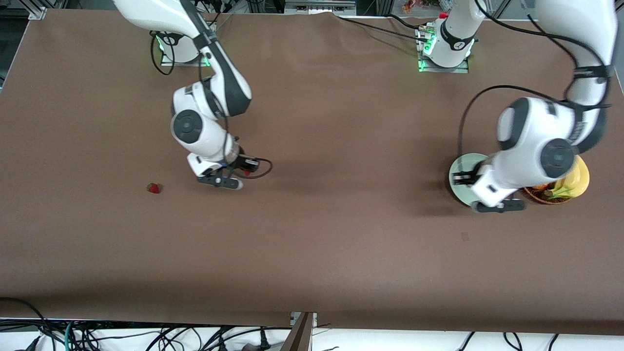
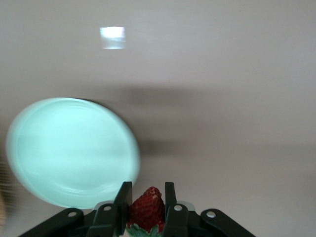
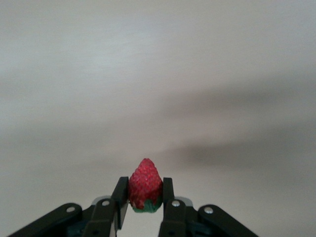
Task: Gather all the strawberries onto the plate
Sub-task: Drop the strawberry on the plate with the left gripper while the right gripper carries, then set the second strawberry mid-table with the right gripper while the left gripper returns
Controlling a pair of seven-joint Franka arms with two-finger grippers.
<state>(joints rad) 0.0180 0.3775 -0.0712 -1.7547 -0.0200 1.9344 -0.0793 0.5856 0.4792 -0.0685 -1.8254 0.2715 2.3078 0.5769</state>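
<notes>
The robot's left gripper needs to release the strawberry on the basket side of the pale mint plate (image 1: 491, 176) (image 2: 42, 167).
A pale mint plate (image 1: 462, 194) lies toward the left arm's end of the table, beside the basket. Over its rim hangs my left gripper (image 1: 460, 178), shut on a red strawberry (image 2: 146, 208); in the left wrist view the left gripper (image 2: 146, 202) has the plate (image 2: 74, 150) just ahead of it. My right gripper (image 1: 246, 170) hangs above bare table toward the right arm's end, shut on a second strawberry (image 1: 247, 172). The right wrist view shows that strawberry (image 3: 145, 185) pinched between the fingers of the right gripper (image 3: 145, 195). One loose strawberry (image 1: 154, 188) lies on the cloth near the right gripper.
A brown wicker basket (image 1: 543, 196) with a yellow banana (image 1: 577, 180) stands against the plate, partly under the left arm. Brown cloth covers the table. Cables run along the edge nearest the front camera.
</notes>
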